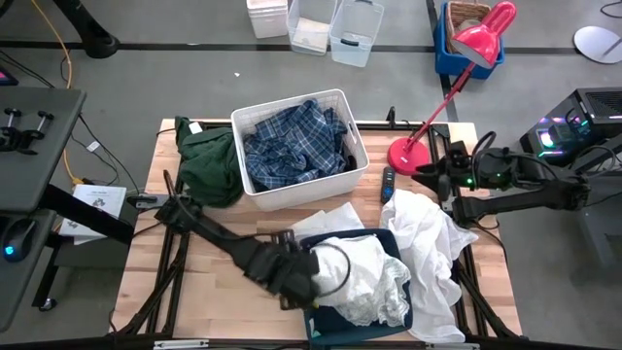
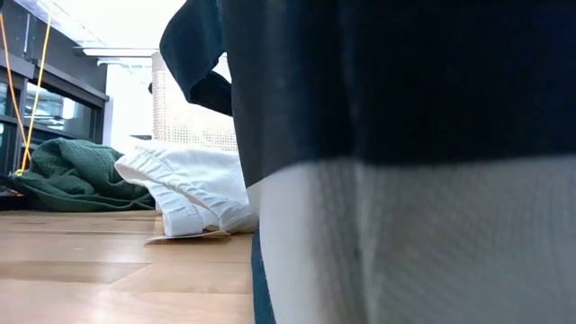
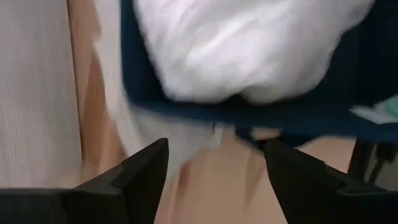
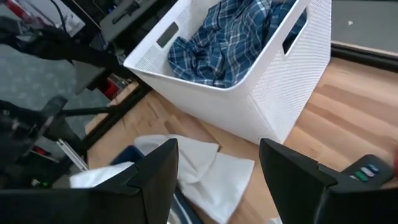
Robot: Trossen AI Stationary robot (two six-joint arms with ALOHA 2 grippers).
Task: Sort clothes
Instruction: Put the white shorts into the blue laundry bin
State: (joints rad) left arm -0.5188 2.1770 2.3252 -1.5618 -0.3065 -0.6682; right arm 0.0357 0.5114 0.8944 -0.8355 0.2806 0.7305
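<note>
Next, my left gripper goes to the flat white cloth between the two bins. It will close on the cloth's loose end [image 1: 295, 232] [image 3: 169, 163] beside the navy bin.
A blue-and-white plaid shirt [image 1: 292, 144] lies in the white plastic bin [image 1: 255, 192]; it also shows in the right wrist view [image 4: 230, 43]. A dark green garment [image 1: 209, 160] lies on the table left of that bin. White garments [image 1: 364, 277] fill the navy fabric bin [image 1: 335, 329], and another white garment [image 1: 432, 238] lies on the table to the bin's right, draped against it. My left gripper [image 3: 214, 180] is open and empty at the navy bin's left edge [image 1: 321, 274]. My right gripper [image 4: 217, 180] is open and empty above the table's right side [image 1: 430, 178].
A red desk lamp [image 1: 408, 154] stands on the table behind my right gripper, with a small remote [image 1: 388, 183] beside it. A flat white cloth [image 4: 208, 171] lies on the table in front of the white bin. In the low view the navy bin [image 2: 405, 81] blocks most of the picture.
</note>
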